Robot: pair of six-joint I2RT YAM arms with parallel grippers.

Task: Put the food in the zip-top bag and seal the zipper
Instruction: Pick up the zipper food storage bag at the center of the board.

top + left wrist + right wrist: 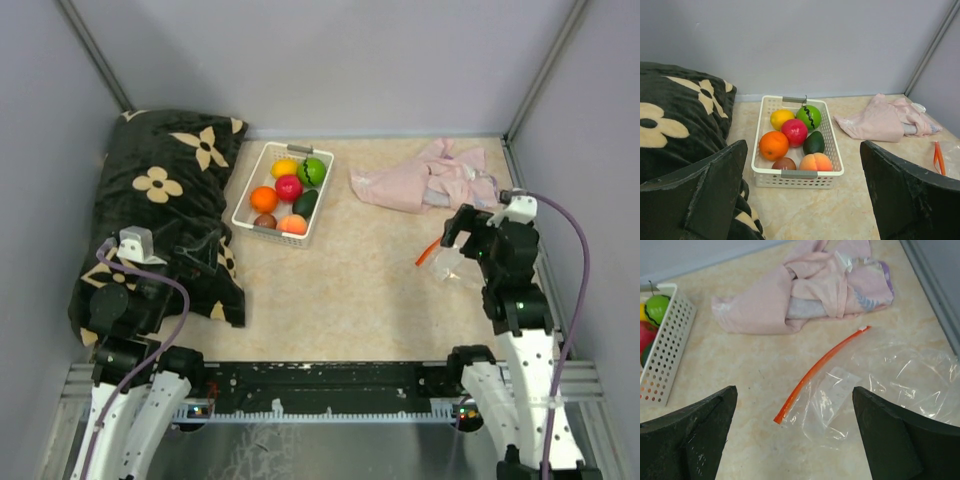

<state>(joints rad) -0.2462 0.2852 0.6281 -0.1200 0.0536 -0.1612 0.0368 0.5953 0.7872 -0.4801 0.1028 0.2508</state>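
Observation:
The robot's right gripper should next move down to the middle of the red-orange zipper (438,241) (820,366) on the clear zip-top bag and close there.
The food (289,187) lies in a white slotted basket (243,200) at the back middle: an orange (773,145), a yellow (781,118), a red (794,132), a bright green (809,116), a dark green (814,143), a brown (784,163) and a peach piece (815,162). The clear zip-top bag (890,385) lies flat and empty on the table at the right, its red-orange zipper (820,365) towards the middle. My right gripper (794,389) is open and empty above the bag's mouth (468,230). My left gripper (804,142) is open and empty, well short of the basket.
A crumpled pink cloth (425,180) lies behind the bag at the back right. A black pillow with cream flowers (160,200) fills the left side, under my left arm. Grey walls close the back and sides.

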